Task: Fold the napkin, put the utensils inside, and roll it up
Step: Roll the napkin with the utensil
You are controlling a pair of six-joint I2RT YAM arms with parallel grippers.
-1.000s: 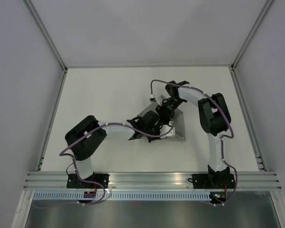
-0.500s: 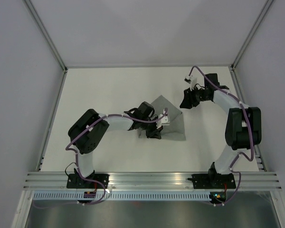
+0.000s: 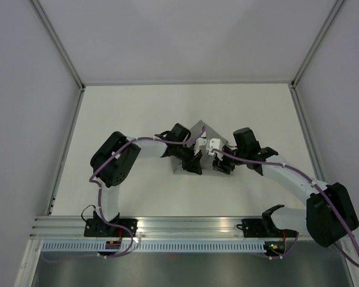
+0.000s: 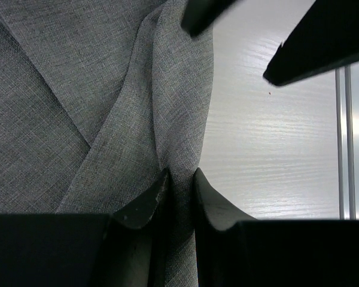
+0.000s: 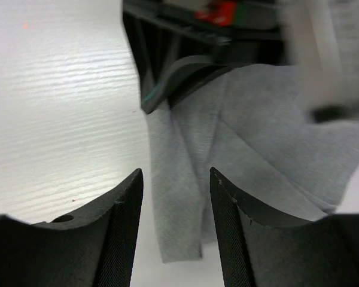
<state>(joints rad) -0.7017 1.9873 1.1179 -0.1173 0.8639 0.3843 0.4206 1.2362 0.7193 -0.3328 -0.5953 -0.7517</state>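
Observation:
The loose end of the raised fold is under my hovering right gripper, so it should move in and pinch the fold (image 5: 161, 127) beside my left gripper's fingertips first.
The grey napkin (image 3: 200, 133) lies folded in the middle of the table, mostly hidden under both wrists. My left gripper (image 3: 193, 165) is shut on a raised fold at the napkin's edge (image 4: 167, 119), with the cloth pinched between its fingertips (image 4: 145, 200). My right gripper (image 3: 220, 165) is open, and its fingers (image 5: 124, 203) straddle a narrow corner flap of the napkin (image 5: 185, 197) without touching it. The left gripper shows dark at the top of the right wrist view (image 5: 179, 66). No utensils are in view.
The white table (image 3: 125, 119) has raised metal rails along its left and right sides. An aluminium rail (image 3: 191, 226) runs along the near edge, and it also shows in the left wrist view (image 4: 350, 137). Grey walls enclose the workspace.
My right gripper has moved a short way to the napkin's near right side. My left gripper has stayed on the napkin and shifted slightly.

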